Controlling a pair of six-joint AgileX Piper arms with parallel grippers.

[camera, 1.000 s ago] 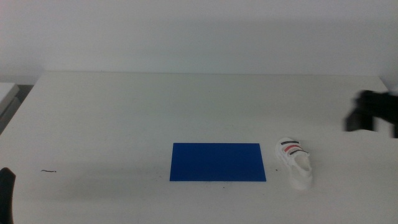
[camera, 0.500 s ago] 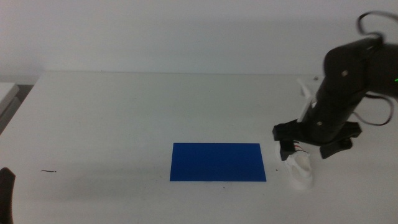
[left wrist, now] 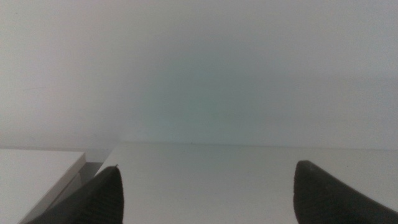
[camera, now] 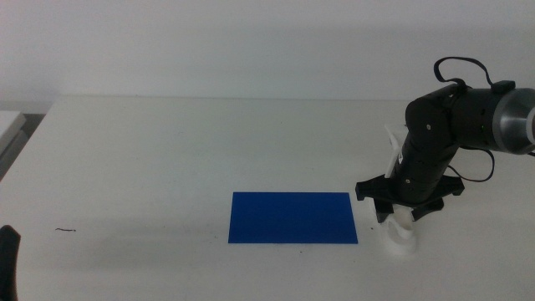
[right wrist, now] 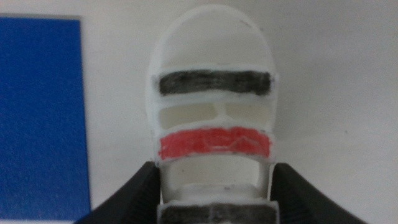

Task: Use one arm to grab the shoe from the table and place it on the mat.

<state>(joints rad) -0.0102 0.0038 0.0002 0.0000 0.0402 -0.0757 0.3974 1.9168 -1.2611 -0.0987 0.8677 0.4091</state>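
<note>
My right gripper should put the white shoe down on the middle of the blue mat (camera: pixel 289 211).
The small white shoe (camera: pixel 399 238) with dark and red straps lies on the white table (camera: pixel 167 142), just right of the blue mat (camera: pixel 292 217). My right gripper (camera: pixel 393 213) has come down over it from the right and hides most of it in the middle view. In the right wrist view the two dark jaws stand against both sides of the shoe (right wrist: pixel 211 118), so the right gripper (right wrist: pixel 214 186) is shut on it. The shoe rests on the table, and the mat (right wrist: pixel 37 118) shows beside it. My left gripper (left wrist: pixel 205 186) waits open and empty at the table's near left edge (camera: pixel 7 259).
A small dark mark (camera: pixel 65 229) lies on the table at the near left. The edge of a second white surface (camera: pixel 8 125) shows beyond the table's left side. A pale wall rises behind the table.
The right arm came in from the right edge, swung over the shoe and lowered onto it, its jaws now against the shoe's sides. The shoe, the mat and the left arm have not moved.
</note>
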